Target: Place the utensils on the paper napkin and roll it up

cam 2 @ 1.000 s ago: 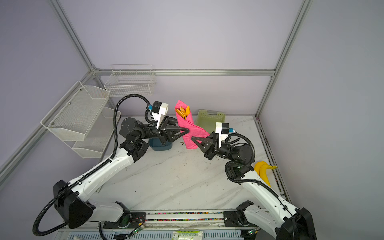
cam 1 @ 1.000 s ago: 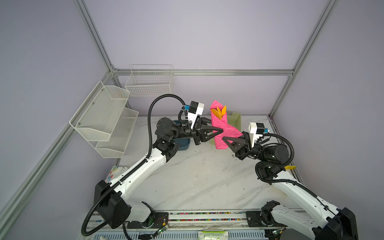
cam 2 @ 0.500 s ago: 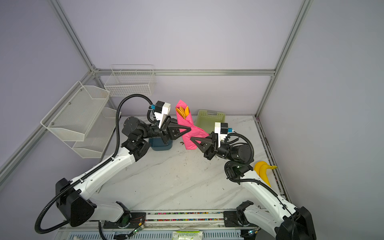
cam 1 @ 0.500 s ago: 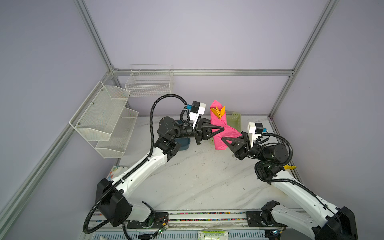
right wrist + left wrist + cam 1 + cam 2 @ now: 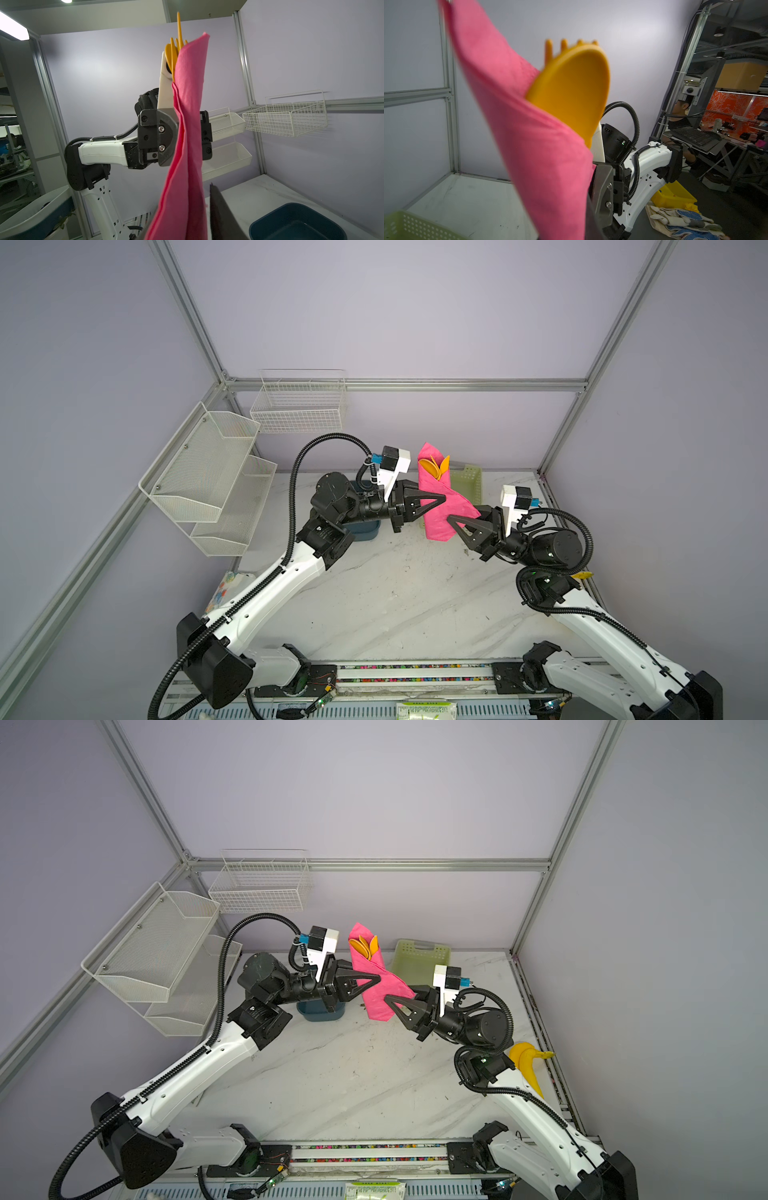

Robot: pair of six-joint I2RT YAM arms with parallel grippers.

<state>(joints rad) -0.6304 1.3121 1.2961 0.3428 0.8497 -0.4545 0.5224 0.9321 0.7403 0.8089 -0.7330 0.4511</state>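
Note:
The corner of the paper napkin sticks out from the roll into the right gripper's fingers, so the right gripper will back away and grab the roll's lower end [image 5: 437, 529].
The paper napkin [image 5: 436, 497] [image 5: 376, 986] is a pink roll held upright in the air above the back of the table. The orange utensils [image 5: 434, 467] [image 5: 365, 946] stick out of its top. In the left wrist view the spoon bowl [image 5: 571, 93] fronts the fork tines. My left gripper [image 5: 440, 499] [image 5: 376, 979] is shut on the roll's middle, as the right wrist view shows [image 5: 187, 135]. My right gripper [image 5: 451, 518] [image 5: 388, 997] straddles the lower end with its jaws open. A gap separates one finger [image 5: 220, 207] from the paper.
A pale green basket [image 5: 422, 961] stands behind the roll and a dark blue tub [image 5: 320, 1011] sits under the left arm. White mesh shelves [image 5: 208, 472] and a wire basket [image 5: 299, 406] hang on the left and back walls. A banana [image 5: 528, 1060] lies at the right edge.
My left gripper has closed on the roll's middle. My right gripper's jaws have since parted from the lower end. The roll has stayed upright in nearly the same place.

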